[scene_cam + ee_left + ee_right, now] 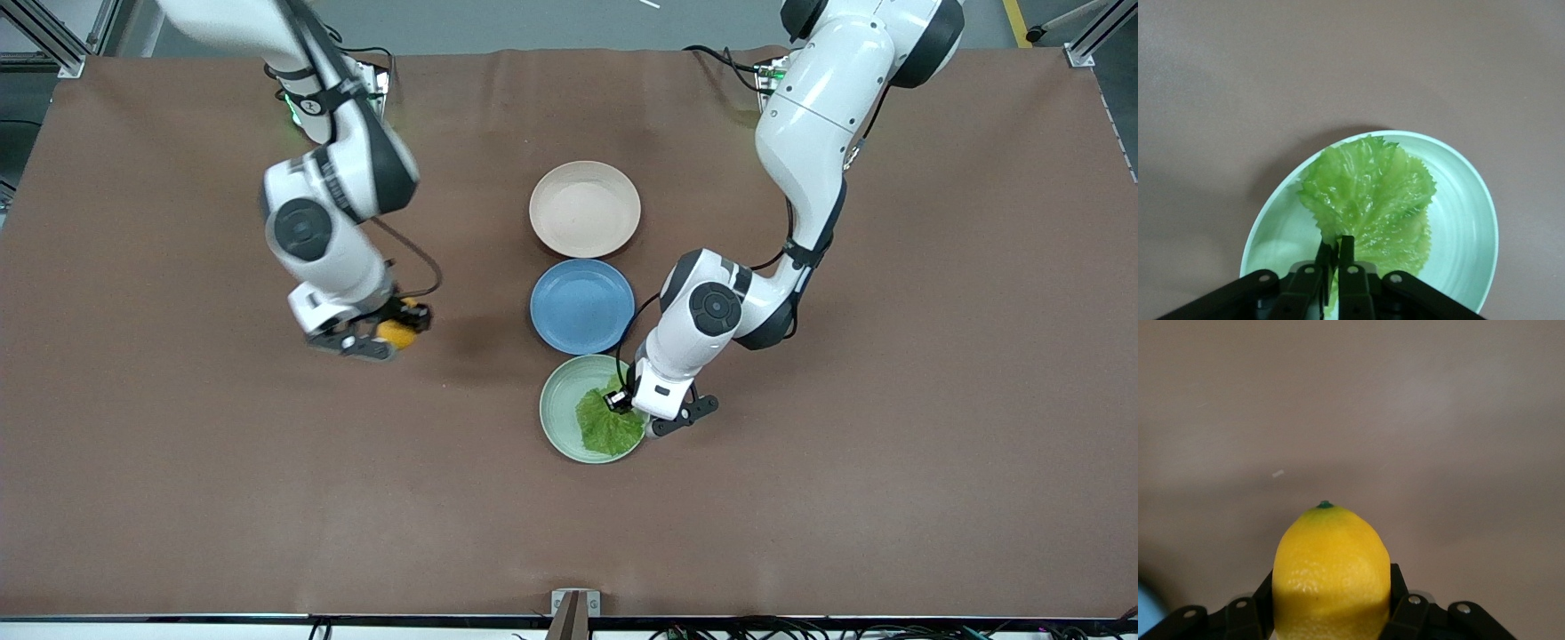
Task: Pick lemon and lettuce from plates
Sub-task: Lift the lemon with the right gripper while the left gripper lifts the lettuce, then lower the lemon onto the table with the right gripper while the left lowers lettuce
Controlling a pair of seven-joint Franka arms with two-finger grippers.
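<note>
The robot's left gripper will set the lettuce down on the bare brown table (786, 347), level with the near edge of the blue plate.
My right gripper (397, 330) is shut on the lemon (396, 333) and holds it over the bare brown table toward the right arm's end; in the right wrist view the yellow lemon (1331, 577) fills the space between the fingers. My left gripper (622, 402) is over the mint green plate (560, 404), shut on the pale stem end of the lettuce (609, 427). In the left wrist view the crinkled leaf (1371, 200) spreads over the mint green plate (1465, 200) with its stem pinched between my fingers (1346, 250). The beige-pink plate (584, 208) is empty.
An empty blue plate (581, 305) lies between the beige-pink plate and the mint green plate, in one row across the table's middle. Brown cloth (889, 444) covers the table.
</note>
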